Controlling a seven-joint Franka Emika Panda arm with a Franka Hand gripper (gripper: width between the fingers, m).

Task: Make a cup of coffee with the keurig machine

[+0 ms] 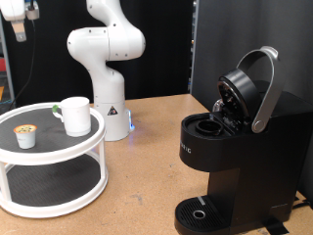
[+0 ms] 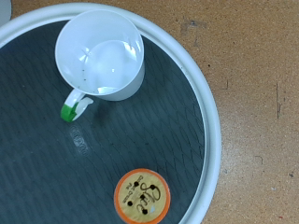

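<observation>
I should close my gripper on the sides of the coffee pod (image 1: 25, 135) (image 2: 142, 196) next to the white mug, because the pod chamber of the keurig machine is open.
The white mug (image 1: 75, 116) stands upright and empty on the top tier of a round white stand (image 1: 59, 155) at the exterior view's left. The black keurig machine (image 1: 235, 137) stands at the right with its lid raised and the pod chamber open. My gripper (image 1: 21, 27) shows only partly at the top left edge, high above the stand. In the wrist view the mug (image 2: 100, 56) is seen from above, its handle marked green, with no fingers in the picture.
A small white coffee pod with a tan top (image 1: 25, 135) sits on the same tier beside the mug; it also shows in the wrist view (image 2: 145, 196). The stand's white rim (image 2: 211, 121) borders the wooden table (image 2: 262, 93). The robot base (image 1: 108, 108) stands behind.
</observation>
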